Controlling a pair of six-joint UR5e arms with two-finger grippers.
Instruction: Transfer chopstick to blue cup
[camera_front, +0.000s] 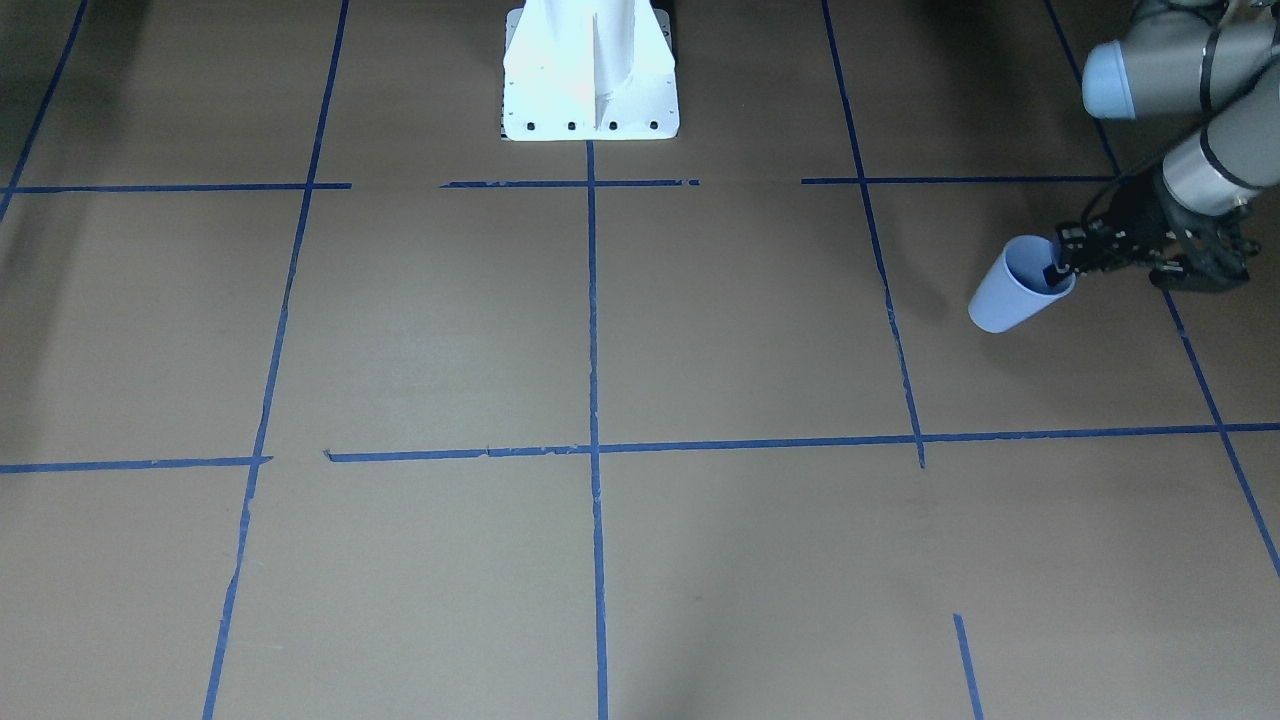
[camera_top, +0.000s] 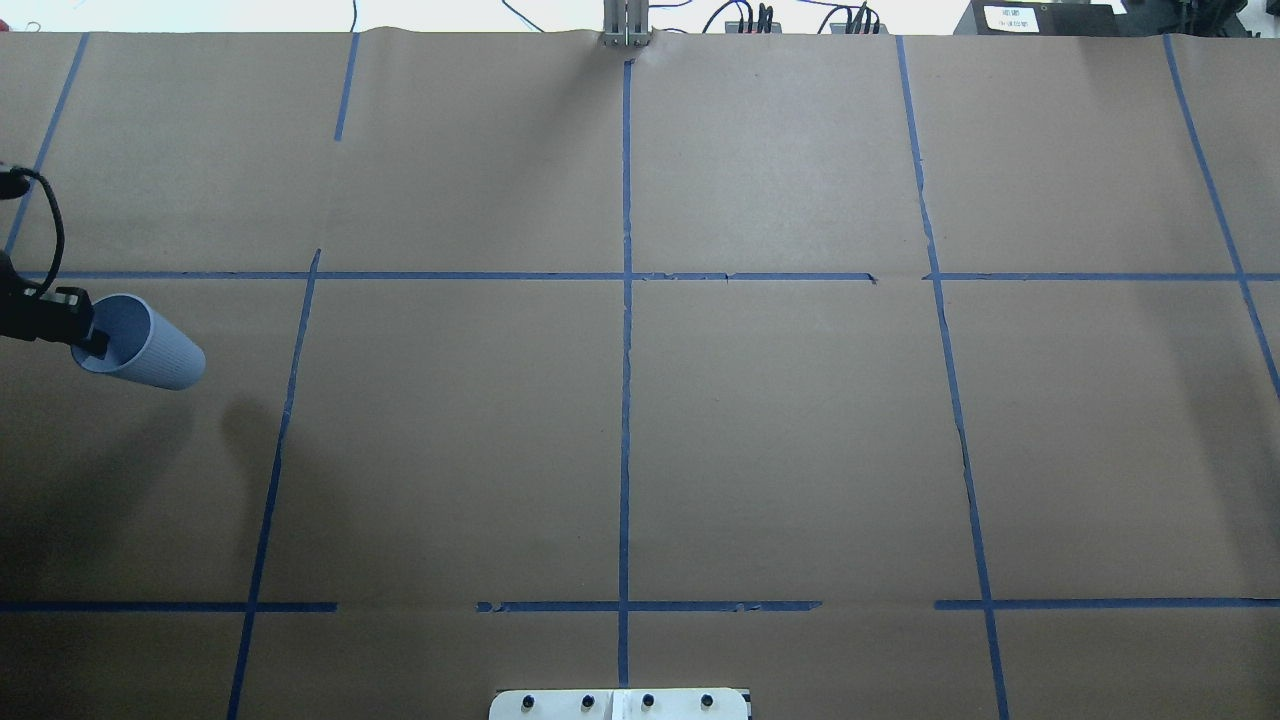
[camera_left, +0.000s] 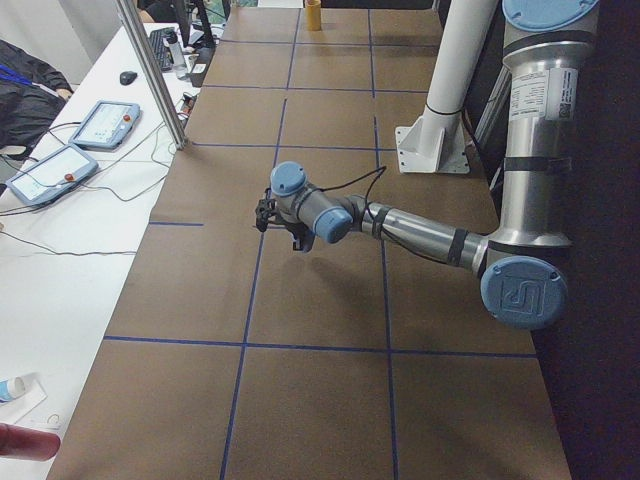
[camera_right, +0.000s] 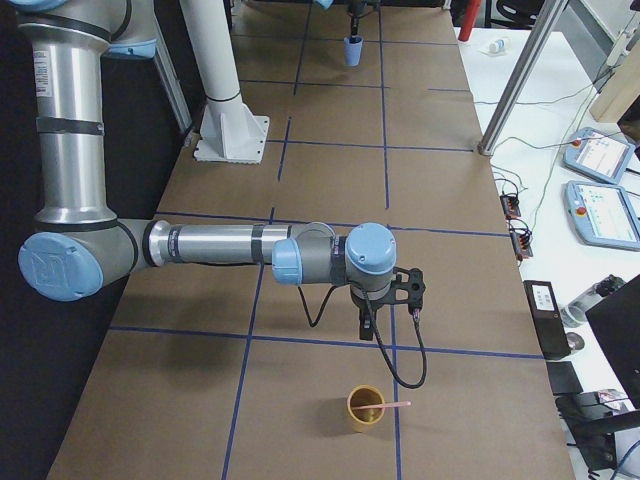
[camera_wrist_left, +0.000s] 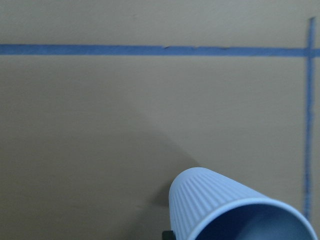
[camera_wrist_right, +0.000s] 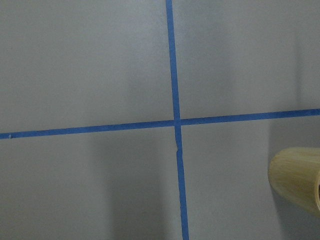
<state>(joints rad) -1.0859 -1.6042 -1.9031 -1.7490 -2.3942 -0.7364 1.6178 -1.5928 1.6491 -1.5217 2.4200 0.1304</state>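
Note:
Next, my left gripper sets the blue cup down on the middle blue tape line (camera_front: 605, 340), between the crossings nearest the white base.
The blue cup (camera_front: 1012, 295) is light blue and ribbed. It hangs tilted above the table, its mouth towards my left gripper (camera_front: 1058, 272). That gripper is shut on the cup's rim, with one finger inside the mouth. The cup also shows in the overhead view (camera_top: 150, 350), in the left wrist view (camera_wrist_left: 225, 205) and far off in the right side view (camera_right: 353, 50). A chopstick (camera_right: 396, 404) shows as a thin pink stick that leans out of a yellow cup (camera_right: 366, 407). My right gripper (camera_right: 400, 295) hovers just beyond that cup. I cannot tell whether it is open or shut.
The table is covered in brown paper with a grid of blue tape (camera_top: 626, 400). The robot's white base (camera_front: 590, 70) stands at the middle of its side. The yellow cup's wall shows at the right edge of the right wrist view (camera_wrist_right: 297, 180). Tablets and cables lie on a side bench (camera_right: 600, 190).

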